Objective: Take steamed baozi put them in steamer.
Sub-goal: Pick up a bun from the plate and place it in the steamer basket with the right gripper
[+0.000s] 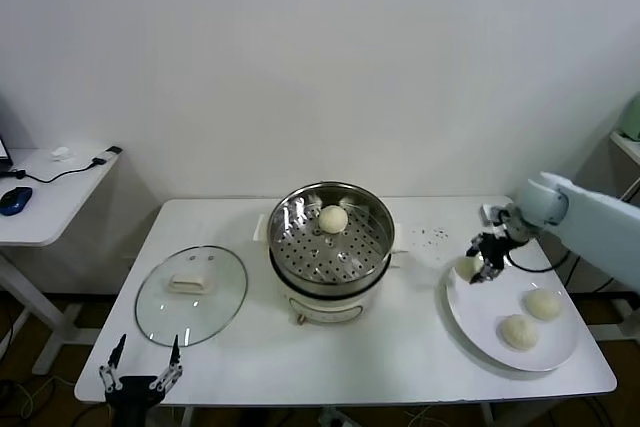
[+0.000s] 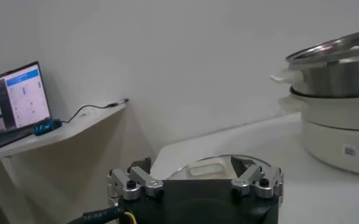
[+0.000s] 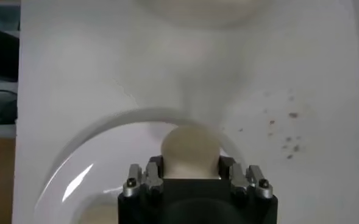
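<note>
The baozi in my right gripper, now just above the white plate's rim, will be let go on the steamer basket's side (image 1: 299,244) facing the glass lid, next to the other baozi.
The steamer (image 1: 331,247) stands mid-table, a shiny perforated basket on a cream pot base, with one baozi (image 1: 333,218) inside at the back. My right gripper (image 1: 476,265) is shut on a second baozi (image 1: 469,267) at the far-left rim of the white plate (image 1: 470,322), just above it. In the right wrist view that baozi (image 3: 190,150) sits between the fingers (image 3: 153,167). Two more baozi (image 1: 543,303) (image 1: 519,331) lie on the plate. My left gripper (image 1: 140,368) is open and empty, parked low at the table's front left.
The glass lid (image 1: 191,294) with a cream handle lies flat on the table left of the steamer; it also shows in the left wrist view (image 2: 213,167). Dark specks (image 1: 433,235) dot the table behind the plate. A side desk (image 1: 45,192) with a mouse stands far left.
</note>
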Robot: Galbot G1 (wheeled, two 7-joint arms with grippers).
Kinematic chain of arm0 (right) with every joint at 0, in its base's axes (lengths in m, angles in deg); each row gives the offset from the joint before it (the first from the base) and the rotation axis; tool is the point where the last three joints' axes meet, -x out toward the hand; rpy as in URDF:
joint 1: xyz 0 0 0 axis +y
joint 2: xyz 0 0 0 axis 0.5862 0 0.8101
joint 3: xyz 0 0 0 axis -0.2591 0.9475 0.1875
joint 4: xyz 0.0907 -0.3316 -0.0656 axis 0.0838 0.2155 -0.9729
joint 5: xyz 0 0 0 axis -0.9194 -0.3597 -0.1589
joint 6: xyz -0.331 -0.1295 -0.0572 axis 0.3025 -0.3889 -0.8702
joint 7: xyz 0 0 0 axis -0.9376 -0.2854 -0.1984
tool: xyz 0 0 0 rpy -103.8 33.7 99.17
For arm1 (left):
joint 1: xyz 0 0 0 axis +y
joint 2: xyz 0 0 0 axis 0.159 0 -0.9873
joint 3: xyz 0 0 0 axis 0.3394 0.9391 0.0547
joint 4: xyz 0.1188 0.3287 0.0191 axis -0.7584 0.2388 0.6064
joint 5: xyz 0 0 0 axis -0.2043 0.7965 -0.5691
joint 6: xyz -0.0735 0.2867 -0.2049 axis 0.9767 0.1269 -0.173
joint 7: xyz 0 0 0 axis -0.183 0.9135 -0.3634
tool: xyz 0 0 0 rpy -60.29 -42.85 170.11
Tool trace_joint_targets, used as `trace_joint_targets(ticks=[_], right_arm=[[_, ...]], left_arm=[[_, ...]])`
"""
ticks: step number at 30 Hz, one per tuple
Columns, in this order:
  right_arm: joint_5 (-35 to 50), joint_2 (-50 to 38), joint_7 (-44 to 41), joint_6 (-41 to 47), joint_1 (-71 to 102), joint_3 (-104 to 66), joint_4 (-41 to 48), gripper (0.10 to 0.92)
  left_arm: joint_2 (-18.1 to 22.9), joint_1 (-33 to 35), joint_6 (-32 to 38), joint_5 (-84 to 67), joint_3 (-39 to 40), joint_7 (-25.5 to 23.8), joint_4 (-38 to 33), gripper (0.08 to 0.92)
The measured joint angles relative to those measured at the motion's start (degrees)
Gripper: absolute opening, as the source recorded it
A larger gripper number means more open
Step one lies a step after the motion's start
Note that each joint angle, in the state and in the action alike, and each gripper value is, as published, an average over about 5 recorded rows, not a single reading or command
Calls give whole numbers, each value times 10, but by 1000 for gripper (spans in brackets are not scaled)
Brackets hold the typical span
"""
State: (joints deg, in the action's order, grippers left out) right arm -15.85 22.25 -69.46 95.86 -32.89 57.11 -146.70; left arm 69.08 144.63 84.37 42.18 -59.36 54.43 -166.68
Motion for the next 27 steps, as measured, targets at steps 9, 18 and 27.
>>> trace_joint_targets(ticks=[9, 18, 27], right_arm=[[124, 116, 1, 14, -136, 82, 37, 585], [190, 259, 20, 40, -161, 96, 81, 585], [209, 348, 46, 68, -130, 109, 89, 585]], left_arm=[[4, -1, 0, -1, 9, 0, -5, 823], [0, 1, -3, -9, 9, 1, -15, 823], [-2, 3, -2, -13, 9, 1, -19, 823]])
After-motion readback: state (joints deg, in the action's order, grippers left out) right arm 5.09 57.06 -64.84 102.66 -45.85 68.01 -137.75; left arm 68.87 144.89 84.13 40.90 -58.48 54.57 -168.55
